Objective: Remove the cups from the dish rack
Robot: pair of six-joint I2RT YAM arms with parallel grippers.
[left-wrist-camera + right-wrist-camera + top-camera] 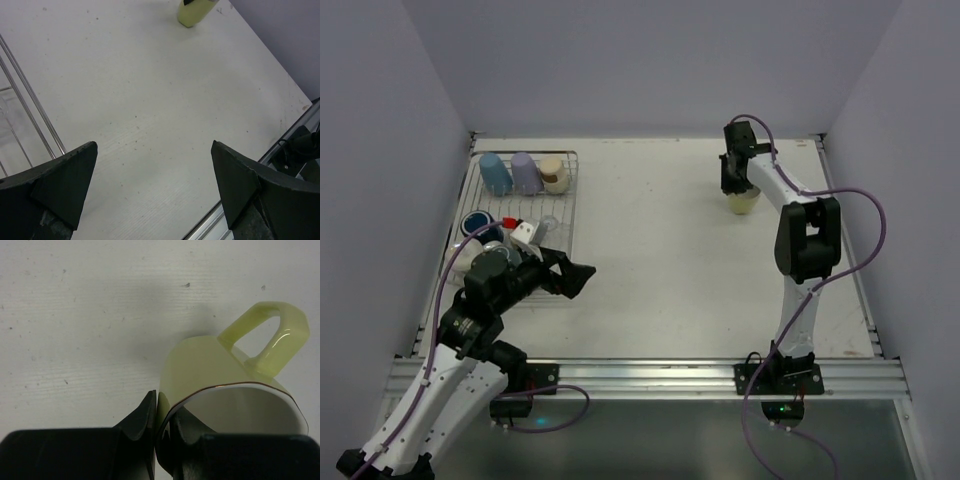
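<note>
I will next bring my left gripper to the body of the upside-down grey-blue cup [507, 252], which sits beside the white mug in the dish rack, and close around it.
The silver wire dish rack [568, 215] lies at the far left of the table. In it stand a light blue cup [494, 172], a lavender cup [525, 171] and a beige cup [553, 173] in the back row, with a navy cup [477, 222] in front of them. My left gripper [582, 275] [155, 165] hangs open and empty over bare table just right of the rack. At the far right, my right gripper [740, 188] [162, 412] is shut on the rim of the pale yellow-green cup [744, 203] [200, 370], one finger inside and one outside. The cup is upright, low at the table.
Rack wires [30, 110] show at the left edge of the left wrist view, and the yellow-green cup [194, 12] at its top. The small red and white piece over the rack is part of my left gripper. The aluminium rail [650, 378] runs along the near edge. Walls enclose three sides.
</note>
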